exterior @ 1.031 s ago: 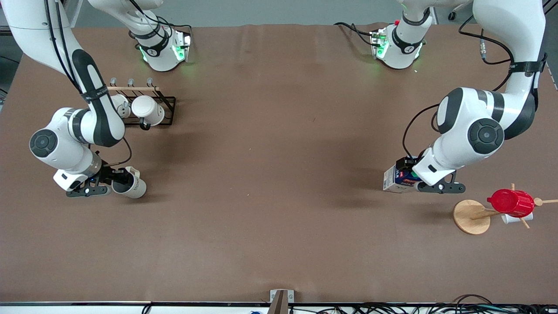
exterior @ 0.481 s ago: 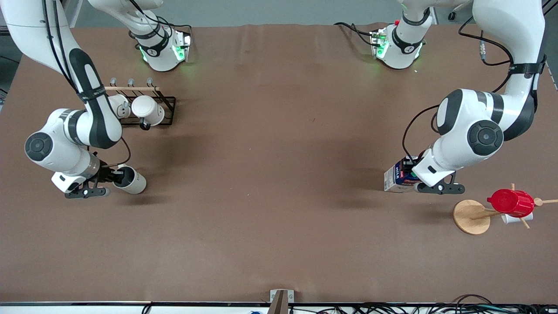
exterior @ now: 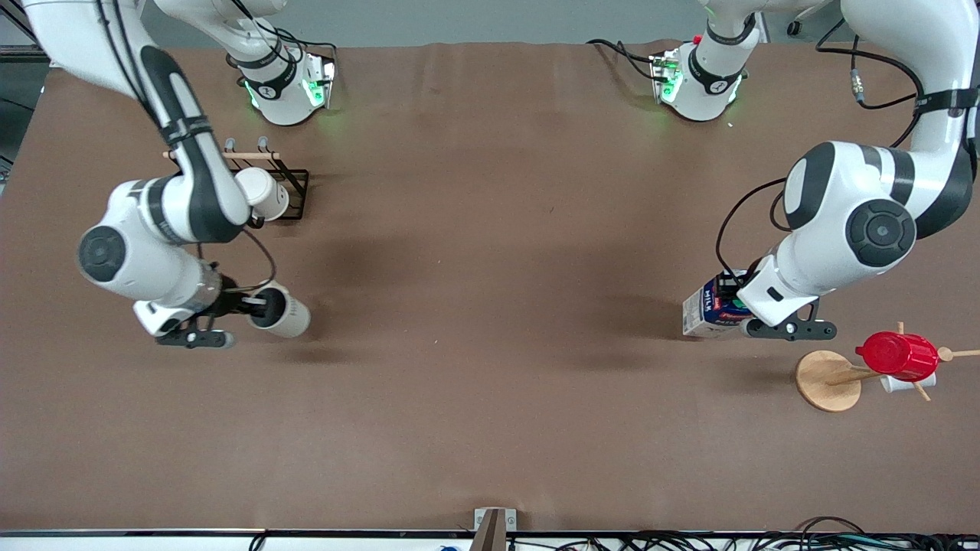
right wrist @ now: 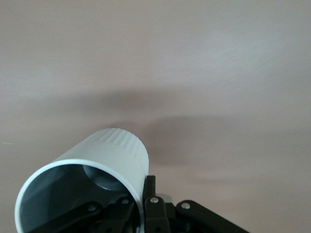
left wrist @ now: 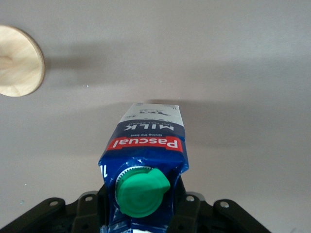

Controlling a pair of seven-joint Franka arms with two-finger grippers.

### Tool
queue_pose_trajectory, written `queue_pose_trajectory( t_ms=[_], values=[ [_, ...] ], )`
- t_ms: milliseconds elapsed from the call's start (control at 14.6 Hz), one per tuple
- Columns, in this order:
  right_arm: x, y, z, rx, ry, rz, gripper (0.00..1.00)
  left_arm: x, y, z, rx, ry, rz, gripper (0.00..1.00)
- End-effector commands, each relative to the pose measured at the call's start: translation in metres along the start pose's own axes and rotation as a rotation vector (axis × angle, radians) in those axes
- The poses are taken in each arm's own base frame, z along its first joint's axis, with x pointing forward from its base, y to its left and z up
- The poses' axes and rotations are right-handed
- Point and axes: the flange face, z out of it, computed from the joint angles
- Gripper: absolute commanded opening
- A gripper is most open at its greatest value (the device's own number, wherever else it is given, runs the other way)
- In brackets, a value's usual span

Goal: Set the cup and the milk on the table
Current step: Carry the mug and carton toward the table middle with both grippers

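Observation:
Next, my right gripper lets go of the cream cup on the bare middle of the brown table (exterior: 447, 312), nearer the wire rack than the mug tree.
My right gripper (exterior: 246, 305) is shut on the rim of the cream cup (exterior: 282, 312), holding it tilted on its side above the brown table (exterior: 490, 306) at the right arm's end. In the right wrist view the cup (right wrist: 104, 165) shows its dark grey inside, one finger (right wrist: 150, 189) outside the wall. My left gripper (exterior: 736, 310) is shut on the milk carton (exterior: 708, 312), tilted over the table near the left arm's end. In the left wrist view the carton (left wrist: 146, 150) shows its green cap (left wrist: 141, 188) and red label.
A black wire rack (exterior: 287, 184) with a white mug (exterior: 262, 193) stands near the right arm's base. A wooden mug tree with round base (exterior: 827, 380) carries a red cup (exterior: 899, 355) beside the carton, nearer to the front camera.
The right gripper has carried the cup toward the table's middle, tipping it further onto its side. The left gripper with the carton has risen slightly.

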Motion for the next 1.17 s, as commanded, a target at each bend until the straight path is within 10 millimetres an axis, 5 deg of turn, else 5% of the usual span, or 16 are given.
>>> queue_pose_trajectory(
  t_ms=[0,206,412,756,1099],
  values=[
    [-0.024,-0.076,-0.010,0.026,0.010,0.149,0.00,-0.003,0.023,-0.030,0.010,0.017,0.020,0.48],
    [-0.041,-0.139,-0.017,0.007,0.057,0.257,0.00,-0.005,0.051,-0.049,-0.005,0.040,-0.020,0.48],
    [-0.067,-0.195,0.013,-0.031,0.091,0.340,0.00,-0.010,0.080,-0.058,-0.026,0.053,-0.046,0.48],
    [-0.087,-0.242,0.073,-0.049,0.103,0.447,0.00,-0.023,0.140,-0.063,-0.044,0.058,-0.114,0.48],
    [-0.094,-0.272,0.102,-0.042,0.119,0.507,0.01,-0.028,0.191,-0.052,-0.057,0.042,-0.203,0.48]
  ],
)
